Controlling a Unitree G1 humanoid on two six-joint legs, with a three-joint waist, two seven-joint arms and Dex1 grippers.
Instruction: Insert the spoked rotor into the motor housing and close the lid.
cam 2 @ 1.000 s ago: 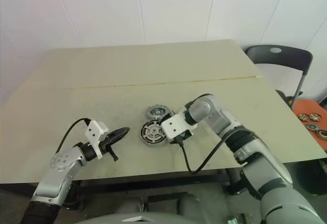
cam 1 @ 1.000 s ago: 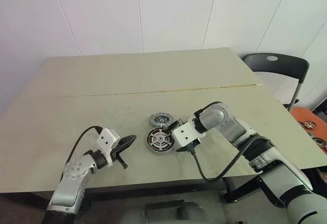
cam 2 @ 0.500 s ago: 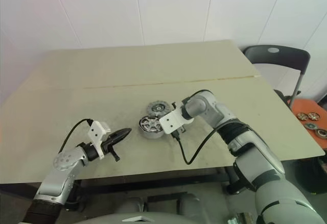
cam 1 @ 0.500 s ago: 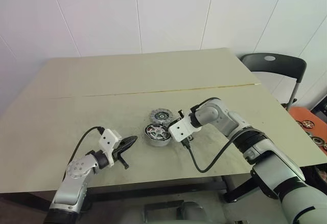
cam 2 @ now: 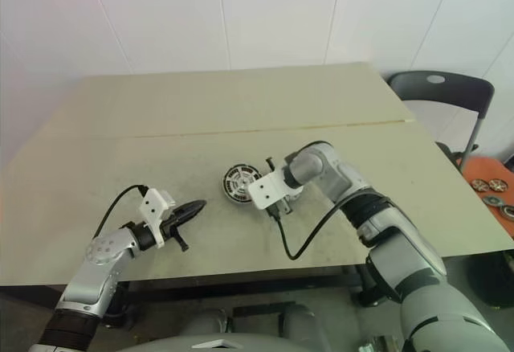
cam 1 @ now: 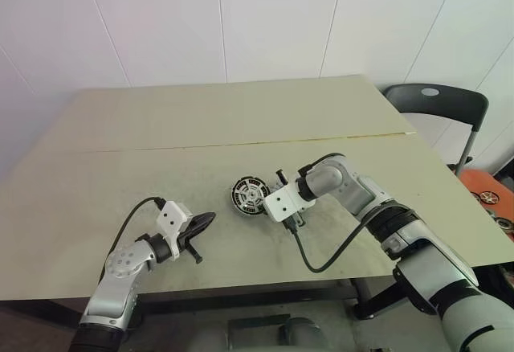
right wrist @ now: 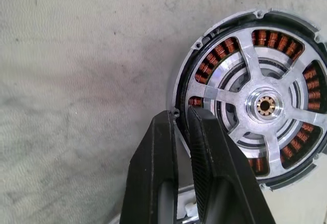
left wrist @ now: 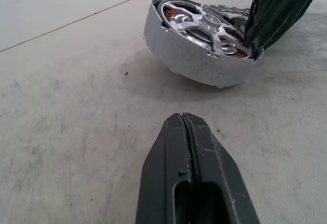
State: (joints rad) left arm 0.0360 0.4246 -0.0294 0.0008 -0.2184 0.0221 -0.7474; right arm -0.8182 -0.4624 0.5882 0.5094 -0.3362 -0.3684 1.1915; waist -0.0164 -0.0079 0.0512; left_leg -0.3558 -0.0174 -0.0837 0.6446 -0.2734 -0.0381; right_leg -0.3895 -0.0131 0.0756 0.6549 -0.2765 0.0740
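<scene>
The motor housing is tilted in my right gripper, held by its rim, so next I lower the housing flat, open, and take the lid [left wrist: 230, 12] by its edge.
The motor housing [cam 1: 249, 195] is a round silver shell with copper windings, and the spoked rotor [right wrist: 265, 105] sits inside it. It stands tilted, one side raised off the table [cam 1: 161, 119], its open face towards me. My right gripper [right wrist: 181, 119] is shut on the housing's rim, one finger inside and one outside. My left gripper [cam 1: 202, 223] is shut and empty, low over the table a short way left of the housing [left wrist: 199, 50]. A ribbed grey edge [left wrist: 227, 12] peeks out behind the housing; I take it for the lid, otherwise hidden.
A dark chair [cam 1: 434, 99] stands off the table's right corner. An orange bin with more round parts [cam 1: 491, 201] is on the floor at the far right. A seam [cam 1: 241, 145] crosses the tabletop. The right gripper's cable [cam 1: 321, 265] loops near the front edge.
My right gripper has closed on the housing's rim and tipped the housing up, shifting it a little farther back. The second disc behind it is now covered. The left gripper has kept still.
</scene>
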